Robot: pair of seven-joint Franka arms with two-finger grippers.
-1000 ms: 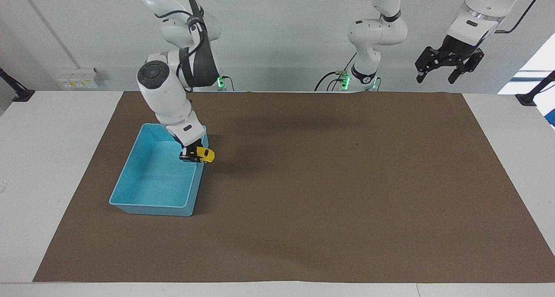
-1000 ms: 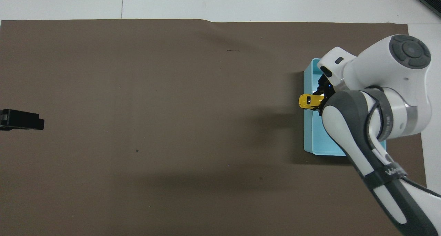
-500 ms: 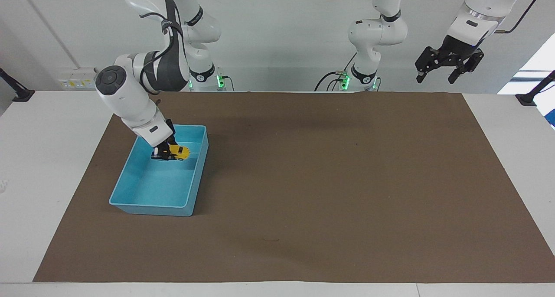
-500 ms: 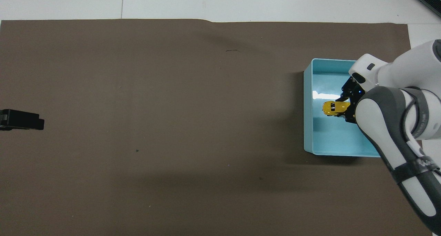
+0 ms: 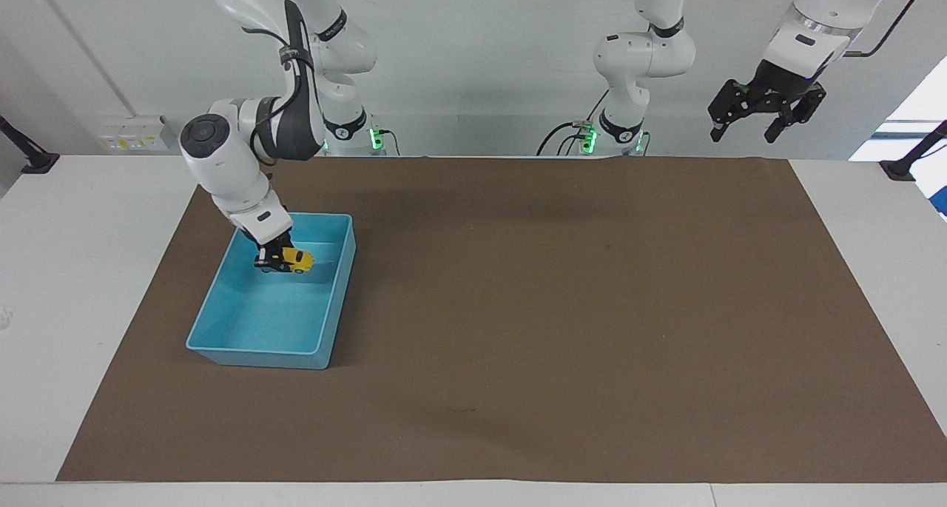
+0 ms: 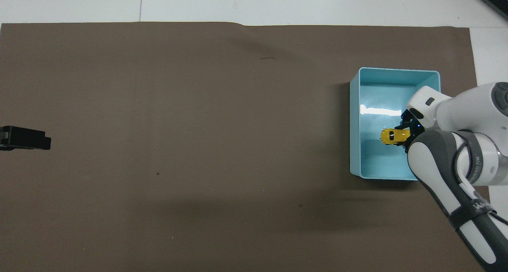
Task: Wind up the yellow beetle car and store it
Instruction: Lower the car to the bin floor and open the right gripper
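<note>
Next, my right gripper sets the yellow beetle car down and lets it go on the light blue bin's bottom (image 6: 386, 141), at a spot nearer the robots than its glare.
The yellow beetle car (image 5: 297, 259) (image 6: 394, 136) hangs inside the light blue bin (image 5: 222, 346) (image 6: 354, 121), low over its floor in the half nearer to the robots. My right gripper (image 5: 276, 260) (image 6: 405, 137) is shut on the car's rear end, and its wrist hides part of the bin's wall. My left gripper (image 5: 746, 126) waits with its fingers open, raised above the left arm's end of the table; only its black tip (image 6: 24, 137) shows in the overhead view.
A brown mat (image 5: 562, 307) (image 6: 198, 125) covers most of the white table. The bin stands on it toward the right arm's end. Nothing else lies on the mat.
My right gripper has carried the car from over the bin's rim into the bin and lowered it toward the floor. The left arm has not moved.
</note>
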